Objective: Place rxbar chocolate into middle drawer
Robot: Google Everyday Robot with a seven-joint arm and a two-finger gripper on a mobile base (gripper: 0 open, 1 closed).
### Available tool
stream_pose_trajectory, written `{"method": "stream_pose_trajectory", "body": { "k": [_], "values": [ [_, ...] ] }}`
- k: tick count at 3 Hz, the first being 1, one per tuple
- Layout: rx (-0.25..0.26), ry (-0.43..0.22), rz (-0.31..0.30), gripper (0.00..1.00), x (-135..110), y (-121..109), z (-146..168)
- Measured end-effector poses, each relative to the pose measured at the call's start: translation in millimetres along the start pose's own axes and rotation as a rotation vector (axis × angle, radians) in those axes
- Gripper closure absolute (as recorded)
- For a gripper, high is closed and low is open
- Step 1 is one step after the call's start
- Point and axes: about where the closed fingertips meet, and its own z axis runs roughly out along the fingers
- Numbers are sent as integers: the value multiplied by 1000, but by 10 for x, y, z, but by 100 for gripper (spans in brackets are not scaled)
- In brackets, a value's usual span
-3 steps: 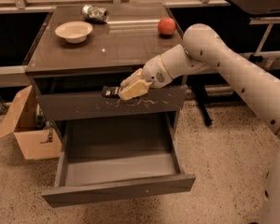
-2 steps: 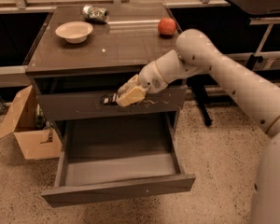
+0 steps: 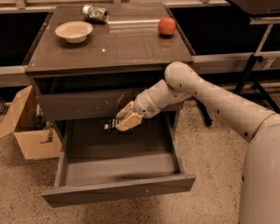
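Next, my gripper releases the rxbar chocolate near the middle of the open middle drawer's grey bottom (image 3: 116, 153). The bar still hangs above that drawer's floor.
My gripper (image 3: 123, 122) is shut on the rxbar chocolate (image 3: 109, 124), a small flat black bar that sticks out to the left of the fingers. It hangs just below the scratched top drawer front (image 3: 91, 104), over the back of the open middle drawer (image 3: 116, 169). That drawer is pulled out wide, with a smooth grey inside and a plain front panel (image 3: 119, 190). The bar is above the drawer floor, not touching it.
On the cabinet top (image 3: 121, 43) stand a white bowl (image 3: 73, 31), a crushed silver can (image 3: 94, 13) and a red apple (image 3: 166, 26). A cardboard box (image 3: 29, 132) sits on the floor at the left. A black stand (image 3: 254, 55) is at the right.
My gripper has moved down and a little left with the bar, from in front of the top drawer front to just over the back of the open drawer.
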Motion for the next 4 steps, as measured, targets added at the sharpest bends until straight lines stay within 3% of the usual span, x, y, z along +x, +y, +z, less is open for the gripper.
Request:
{"method": "stream_pose_trajectory", "body": {
  "k": [1, 2, 4],
  "values": [
    [18, -53, -2, 100, 439, -125, 381],
    [18, -52, -2, 100, 441, -125, 383],
    [34, -35, -30, 100, 945, -221, 809]
  ]
}}
